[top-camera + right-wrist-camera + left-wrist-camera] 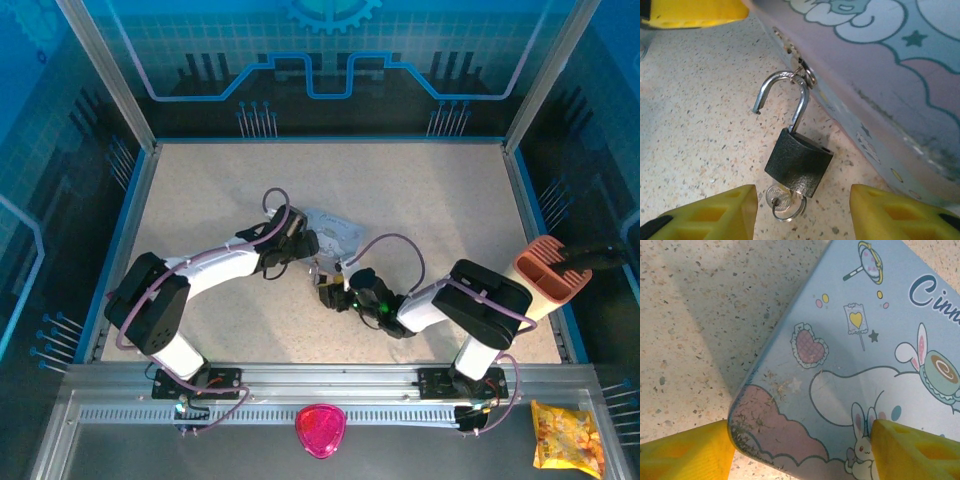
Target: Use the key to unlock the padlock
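My right gripper will take the padlock's body (798, 162) and unhook the open shackle, as that shackle hooks through the tin's hasp and this gripper is at the key.
The padlock (799, 167), dark grey and chunky, lies on the speckled table with its silver shackle (782, 92) swung open. The shackle's long leg is still hooked through the hasp on the pale blue cartoon tin (890, 75). The key (779, 199) sits in the bottom of the padlock, its ring lying flat. My right gripper (802, 217) is open, one yellow finger on each side of the key and clear of it. My left gripper (800, 455) is open around a corner of the tin (850, 365). From above, the left gripper (300, 243) is beside the tin (338, 232) and the right gripper (332, 292) is just below it.
A salmon-coloured holder (550, 270) stands at the table's right edge. A pink object (320, 428) and a yellow snack bag (568, 435) lie off the table at the front. Metal frame rails (120, 90) border the table.
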